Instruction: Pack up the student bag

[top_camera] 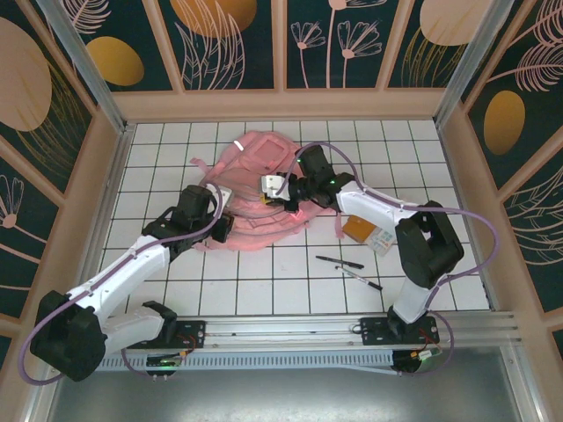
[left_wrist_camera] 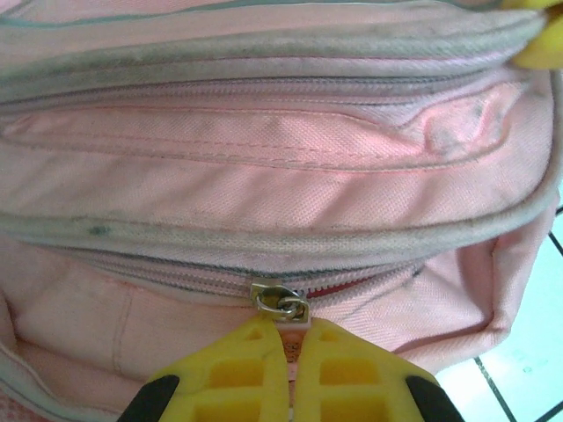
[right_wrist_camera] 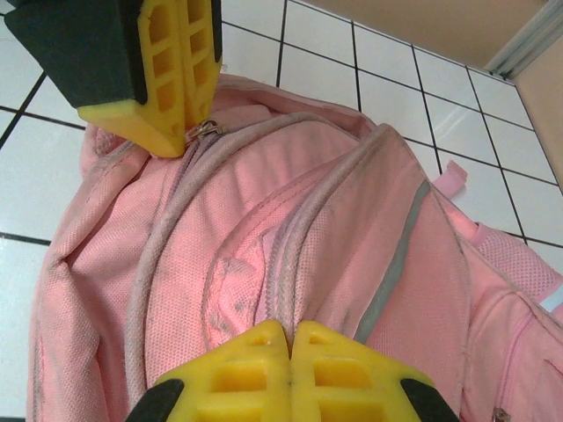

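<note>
The zipper tab is pinched crosswise to the zip by my left gripper, so I will open it, turn it and take the zipper tab along the zip [left_wrist_camera: 193,278].
The student bag [top_camera: 253,156], a soft pink backpack, lies on the white tiled table, and both arms reach onto it. My left gripper [left_wrist_camera: 295,332] is shut on the small tab of a zipper pull [left_wrist_camera: 281,301] at the bag's near edge; right of the slider the zip gapes slightly. From above, the left gripper [top_camera: 225,227] sits at the bag's lower left. My right gripper [right_wrist_camera: 290,334] is shut, pinching a ridge of piping and zip seam on the bag [right_wrist_camera: 264,229]. From above, the right gripper [top_camera: 267,186] is over the bag's middle. The left gripper's yellow fingers [right_wrist_camera: 176,70] appear at the top left of the right wrist view.
A black pen and a white-and-black pen [top_camera: 339,262] [top_camera: 362,279] lie right of the bag, near the right arm. An orange booklet [top_camera: 359,229] and a white card [top_camera: 383,241] lie beside them. Wooden walls fence the table on three sides.
</note>
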`<state>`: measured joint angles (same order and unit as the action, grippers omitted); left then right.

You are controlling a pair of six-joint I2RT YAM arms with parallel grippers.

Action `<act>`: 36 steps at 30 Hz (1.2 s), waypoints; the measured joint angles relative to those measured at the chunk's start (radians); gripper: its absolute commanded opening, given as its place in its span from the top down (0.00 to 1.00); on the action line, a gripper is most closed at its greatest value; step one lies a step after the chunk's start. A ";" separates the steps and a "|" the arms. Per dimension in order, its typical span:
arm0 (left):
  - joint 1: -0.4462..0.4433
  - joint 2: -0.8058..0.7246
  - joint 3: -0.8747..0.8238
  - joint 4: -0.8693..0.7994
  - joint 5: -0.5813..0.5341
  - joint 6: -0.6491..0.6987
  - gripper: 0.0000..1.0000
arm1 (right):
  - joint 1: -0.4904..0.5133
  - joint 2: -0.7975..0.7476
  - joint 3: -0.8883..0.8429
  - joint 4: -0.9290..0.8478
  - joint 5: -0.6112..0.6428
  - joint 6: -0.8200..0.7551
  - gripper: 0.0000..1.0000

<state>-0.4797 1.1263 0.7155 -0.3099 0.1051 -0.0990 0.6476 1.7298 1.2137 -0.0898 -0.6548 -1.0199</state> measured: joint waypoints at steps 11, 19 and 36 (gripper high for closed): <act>0.024 0.002 -0.090 0.124 0.013 0.233 1.00 | -0.012 -0.019 -0.034 -0.050 0.008 -0.131 1.00; 0.127 0.068 -0.085 0.151 -0.025 0.320 1.00 | -0.012 -0.020 -0.053 -0.050 0.023 -0.188 1.00; 0.075 -0.091 -0.127 0.328 0.237 0.179 1.00 | 0.052 -0.021 -0.109 0.090 0.082 0.235 0.52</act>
<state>-0.4046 1.0351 0.5880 0.0181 0.3420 0.0803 0.6994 1.7084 1.1042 -0.0002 -0.5724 -0.7849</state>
